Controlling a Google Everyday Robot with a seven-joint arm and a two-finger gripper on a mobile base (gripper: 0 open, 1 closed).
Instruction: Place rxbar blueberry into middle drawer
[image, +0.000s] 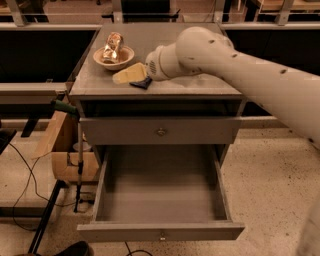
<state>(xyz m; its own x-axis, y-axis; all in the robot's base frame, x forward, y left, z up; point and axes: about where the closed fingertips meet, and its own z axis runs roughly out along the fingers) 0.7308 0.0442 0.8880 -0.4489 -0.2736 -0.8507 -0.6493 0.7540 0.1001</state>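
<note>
Next, my gripper moves to the rxbar blueberry's far side (144, 80), toward the back of the cabinet top, and closes there.
The rxbar blueberry (141, 84) is a small dark bar lying on the cabinet top, only its front end showing from under my gripper. My gripper (128, 75), with pale yellow tips, sits low over the bar's left end, just in front of the bowl. The white arm (240, 70) reaches in from the right across the top. The middle drawer (160, 231) is pulled fully open below, its grey tray bare. The drawer above it (161, 132) is closed.
A tan bowl (102, 60) holding a shiny gold can (113, 46) stands at the back left of the cabinet top (200, 87). A wooden frame (60, 145), a green-handled stick (79, 155) and cables lie on the floor to the left.
</note>
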